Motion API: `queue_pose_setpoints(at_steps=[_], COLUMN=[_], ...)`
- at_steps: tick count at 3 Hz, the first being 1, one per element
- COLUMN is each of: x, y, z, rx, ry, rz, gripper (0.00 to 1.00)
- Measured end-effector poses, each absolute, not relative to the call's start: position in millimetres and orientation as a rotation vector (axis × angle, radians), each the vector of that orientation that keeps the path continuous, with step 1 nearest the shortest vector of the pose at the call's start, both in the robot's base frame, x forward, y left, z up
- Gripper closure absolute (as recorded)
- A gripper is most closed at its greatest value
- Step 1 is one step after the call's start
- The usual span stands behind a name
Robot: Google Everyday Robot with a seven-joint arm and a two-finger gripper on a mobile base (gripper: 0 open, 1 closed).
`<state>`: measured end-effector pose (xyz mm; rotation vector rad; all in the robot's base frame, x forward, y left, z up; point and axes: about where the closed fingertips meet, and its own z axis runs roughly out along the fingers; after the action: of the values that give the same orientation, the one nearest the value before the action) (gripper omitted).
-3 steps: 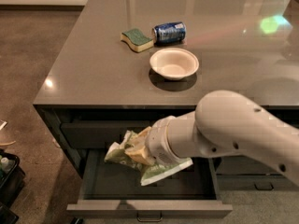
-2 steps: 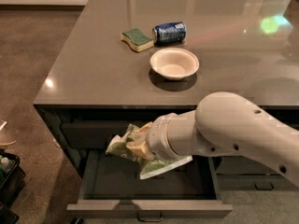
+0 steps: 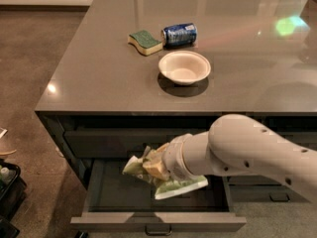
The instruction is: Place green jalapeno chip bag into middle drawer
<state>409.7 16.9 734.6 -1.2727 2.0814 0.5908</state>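
My gripper is going to the open middle drawer with the green jalapeno chip bag, now hanging over the drawer's inside. It will let go of the bag inside, against the drawer's front panel (image 3: pixel 179 207) above the handle.
The middle drawer (image 3: pixel 104 192) is pulled open below the counter, its dark shallow inside showing. The green jalapeno chip bag (image 3: pixel 174 186), crinkled light green and white, hangs over the drawer's inside, above its floor. My gripper (image 3: pixel 152 165) is at the end of the white arm, over the drawer, shut on the bag's upper part; the bag wraps around it and hides most of the fingers.
On the grey counter (image 3: pixel 99 78) stand a white bowl (image 3: pixel 184 67), a blue can (image 3: pixel 179 33) lying on its side and a green-topped yellow sponge (image 3: pixel 144 41). A closed drawer front (image 3: pixel 99 142) sits above the open one. Dark objects (image 3: pixel 9 187) stand on the floor at left.
My arm has lowered the bag slightly and shifted it a little to the right over the open drawer. The drawer and counter items have not moved.
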Motion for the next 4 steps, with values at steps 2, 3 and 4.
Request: queue_pose_setpoints(at_steps=[2, 3, 4], x=[401.5, 425.6, 447.7], y=[-18.7, -21.5, -20.9], z=[616.3, 584.1, 550.5], rx=[-1.07, -1.011, -0.955], ry=[2.338, 2.327, 2.343], rz=[0.688, 0.631, 0.592], gripper=[1.0, 1.0, 1.0])
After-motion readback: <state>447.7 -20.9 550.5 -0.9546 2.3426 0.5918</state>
